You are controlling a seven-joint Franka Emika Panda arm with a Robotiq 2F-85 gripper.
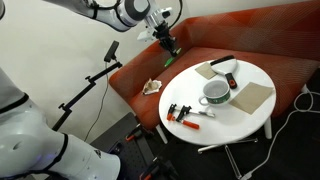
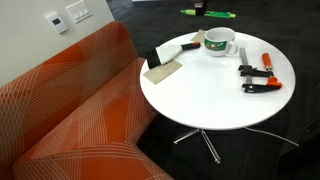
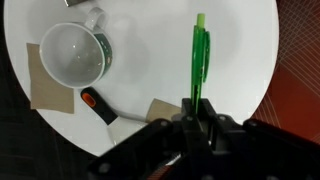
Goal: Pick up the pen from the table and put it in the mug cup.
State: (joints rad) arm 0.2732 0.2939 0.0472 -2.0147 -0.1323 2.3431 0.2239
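Note:
Next, my gripper puts the green pen down inside the squat white mug [image 1: 216, 94] [image 3: 73, 54] next to the tan pad on the table and lets go.
My gripper [image 3: 197, 118] is shut on the slim green pen [image 3: 200, 55], which sticks out past the fingertips. In the wrist view the pen hangs over the round white table [image 3: 150, 45], to the right of the squat white mug [image 3: 72, 55], which stands upright and looks empty. In an exterior view the gripper [image 1: 165, 38] holds the pen [image 1: 172, 47] in the air above the sofa, off the table's [image 1: 225, 125] far edge and well apart from the mug [image 1: 216, 92]. The pen [image 2: 215, 14], the mug [image 2: 220, 42] and the table [image 2: 200, 100] also show in an exterior view.
An orange sofa [image 2: 70, 110] curves round the table. On the table lie tan pads [image 1: 252, 97] [image 2: 165, 70], an orange-and-black clamp [image 3: 98, 103] and a tool with a black-and-orange handle [image 1: 222, 62]. A jointed black camera arm stands beside the sofa [image 1: 85, 90].

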